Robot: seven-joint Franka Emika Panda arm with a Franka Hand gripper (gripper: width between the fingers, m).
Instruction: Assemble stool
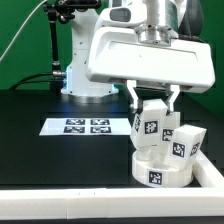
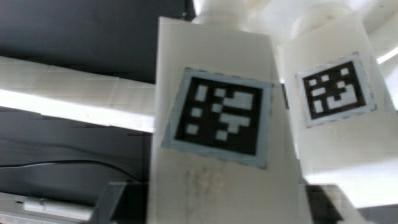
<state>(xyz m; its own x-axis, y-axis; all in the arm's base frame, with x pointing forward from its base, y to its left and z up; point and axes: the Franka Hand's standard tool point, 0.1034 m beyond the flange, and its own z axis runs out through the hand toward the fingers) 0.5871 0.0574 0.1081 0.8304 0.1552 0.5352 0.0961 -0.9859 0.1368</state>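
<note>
The robot's gripper needs to lower the white leg farther down at the white round seat (image 1: 147, 156) (image 2: 224, 10), on the side nearest the marker board, before releasing it. That leg is now held upright, still a little above its final place, so it's too early to let go.
The white round seat (image 1: 158, 171) lies near the exterior view's lower right, with a tag on its side wall. My gripper (image 1: 154, 100) is shut on a white blocky leg (image 1: 150, 122), which it holds upright with its lower end at the seat's top. A second tagged leg (image 1: 184, 143) stands in the seat just to the exterior view's right. In the wrist view the held leg (image 2: 222, 120) fills the middle between my dark fingers (image 2: 114, 198), and the second leg (image 2: 334, 90) is beside it. I cannot tell whether the held leg is seated in a socket.
The marker board (image 1: 85, 126) lies flat on the black table to the exterior view's left of the seat. A white border rail (image 1: 60, 190) runs along the front and another (image 1: 212, 176) beside the seat. The arm's base (image 1: 88, 75) stands behind.
</note>
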